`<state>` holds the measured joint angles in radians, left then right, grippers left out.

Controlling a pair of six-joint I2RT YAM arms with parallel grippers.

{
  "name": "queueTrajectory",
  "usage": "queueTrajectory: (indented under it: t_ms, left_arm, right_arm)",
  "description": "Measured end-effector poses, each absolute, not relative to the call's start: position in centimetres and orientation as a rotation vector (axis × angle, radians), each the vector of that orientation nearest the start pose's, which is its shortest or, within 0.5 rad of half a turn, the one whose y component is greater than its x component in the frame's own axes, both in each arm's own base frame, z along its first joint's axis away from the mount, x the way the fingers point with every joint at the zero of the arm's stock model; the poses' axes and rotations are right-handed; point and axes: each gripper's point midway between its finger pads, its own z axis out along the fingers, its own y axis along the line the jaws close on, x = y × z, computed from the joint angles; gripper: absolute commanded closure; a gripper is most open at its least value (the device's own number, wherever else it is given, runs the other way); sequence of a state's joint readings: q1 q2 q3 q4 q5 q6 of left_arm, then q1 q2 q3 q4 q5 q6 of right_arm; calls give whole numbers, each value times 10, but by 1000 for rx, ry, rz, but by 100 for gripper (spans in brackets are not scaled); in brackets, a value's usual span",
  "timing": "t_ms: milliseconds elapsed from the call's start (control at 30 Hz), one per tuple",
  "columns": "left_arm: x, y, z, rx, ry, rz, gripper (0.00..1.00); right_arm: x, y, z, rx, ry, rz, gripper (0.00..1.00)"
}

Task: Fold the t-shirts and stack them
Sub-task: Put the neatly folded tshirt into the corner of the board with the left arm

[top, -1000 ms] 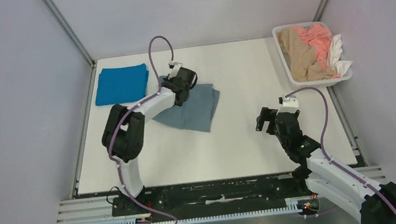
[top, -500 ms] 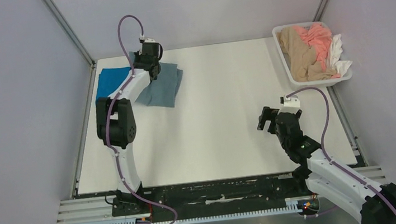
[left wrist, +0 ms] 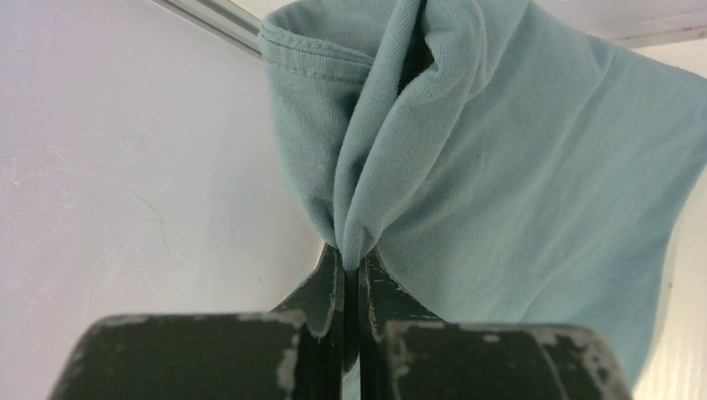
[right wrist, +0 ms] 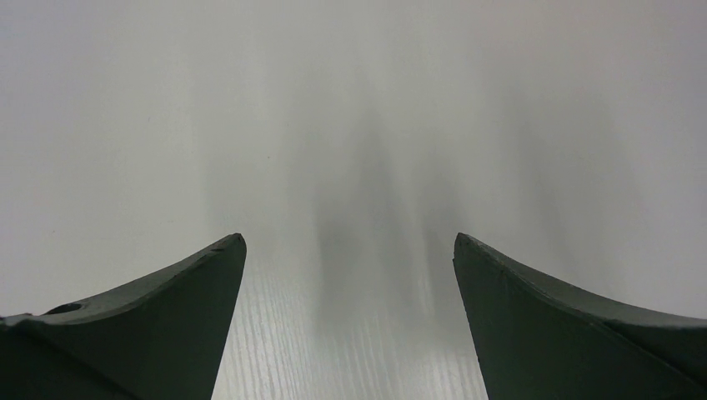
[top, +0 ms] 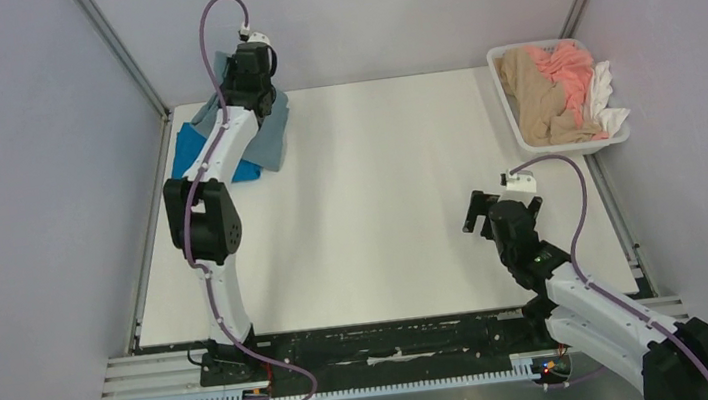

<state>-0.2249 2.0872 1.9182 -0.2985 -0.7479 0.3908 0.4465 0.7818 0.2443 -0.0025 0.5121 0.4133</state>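
The grey-blue t-shirt, now raised at the table's far corner, will be let go by my left gripper flat on top of the folded cobalt blue t-shirt (top: 218, 141).
My left gripper (top: 250, 83) is shut on a fold of the grey-blue t-shirt (top: 267, 134), holding it raised at the table's far left corner. The shirt hangs down over the folded cobalt blue t-shirt (top: 185, 147), which shows at its left and lower edges. In the left wrist view the grey-blue t-shirt (left wrist: 517, 158) bunches out of my closed left gripper (left wrist: 352, 260). My right gripper (top: 478, 213) is open and empty over bare table at the near right; in the right wrist view the right gripper (right wrist: 348, 250) shows only white table between its fingers.
A white basket (top: 505, 102) with tan, pink and white clothes stands at the far right edge. The metal frame posts rise at the back corners. The white table (top: 391, 206) spans the middle.
My left gripper has carried the grey-blue t-shirt from the table's middle left toward the far left corner, onto the cobalt blue one. The right arm has barely moved.
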Motion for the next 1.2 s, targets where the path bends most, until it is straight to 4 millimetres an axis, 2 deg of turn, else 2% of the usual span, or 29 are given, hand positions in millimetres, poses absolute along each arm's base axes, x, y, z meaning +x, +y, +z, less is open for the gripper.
queueTrajectory:
  t_ms: [267, 600, 967, 1100, 1200]
  left_arm:
    - [572, 8, 263, 141, 1971, 902, 98]
    - [568, 9, 276, 147, 1978, 905, 98]
    - [556, 9, 302, 147, 1961, 870, 98]
    - [555, 9, 303, 145, 1960, 870, 98]
    - [554, 13, 295, 145, 1971, 877, 98]
  right_arm:
    - [261, 42, 68, 272, 2030, -38, 2]
    - [258, 39, 56, 263, 2072, -74, 2]
    - [255, 36, 50, 259, 2097, -101, 2]
    - [254, 35, 49, 259, 2102, -110, 2]
    - [253, 34, 48, 259, 2106, -116, 2]
